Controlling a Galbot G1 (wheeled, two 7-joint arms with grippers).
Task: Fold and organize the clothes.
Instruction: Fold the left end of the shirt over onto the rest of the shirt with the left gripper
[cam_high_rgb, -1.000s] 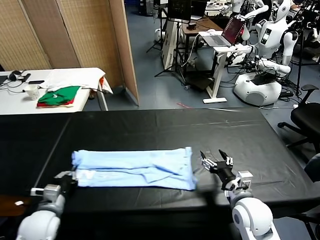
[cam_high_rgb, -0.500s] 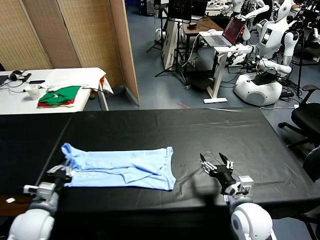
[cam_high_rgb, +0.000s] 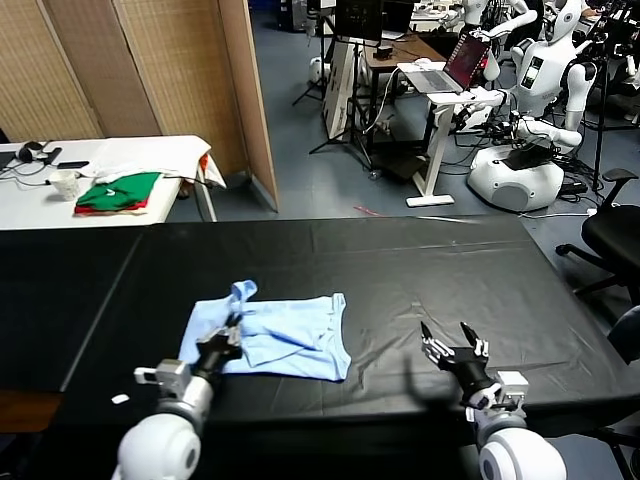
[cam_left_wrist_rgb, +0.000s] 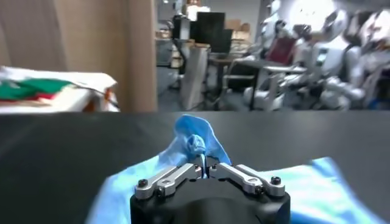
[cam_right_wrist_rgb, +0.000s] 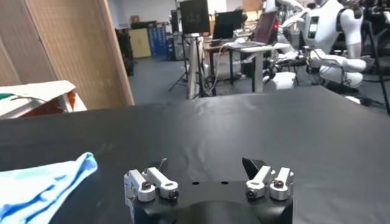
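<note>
I will use my left gripper to let go of the lifted blue edge, now doubled over toward the middle, on the T-shirt's opposite end (cam_high_rgb: 336, 318) (cam_left_wrist_rgb: 333, 178), the one closest to my right gripper.
The pale sky-blue T-shirt (cam_high_rgb: 285, 335) lies partly folded on the black table (cam_high_rgb: 420, 260), its left end lifted and doubled over toward the middle. My left gripper (cam_high_rgb: 228, 333) is shut on that lifted blue edge; in the left wrist view the T-shirt (cam_left_wrist_rgb: 195, 140) rises in a pinched fold from my left gripper (cam_left_wrist_rgb: 204, 170). Off to the right, near the table's front edge, my right gripper (cam_high_rgb: 455, 345) stands open and empty, apart from the shirt. In the right wrist view a corner of the T-shirt (cam_right_wrist_rgb: 42, 185) shows far from the open right gripper (cam_right_wrist_rgb: 207, 167).
A white side table (cam_high_rgb: 40, 195) at the back left carries green-and-red folded garments (cam_high_rgb: 118, 192), a white cloth (cam_high_rgb: 150, 155) and a cup (cam_high_rgb: 65, 183). Wooden screens (cam_high_rgb: 150, 70), desks and parked robots (cam_high_rgb: 530, 120) stand beyond the black table.
My left gripper has carried the shirt's left end rightward over the rest, so the shirt now spans clearly less than its earlier width. My right gripper has drawn slightly back toward the front edge.
</note>
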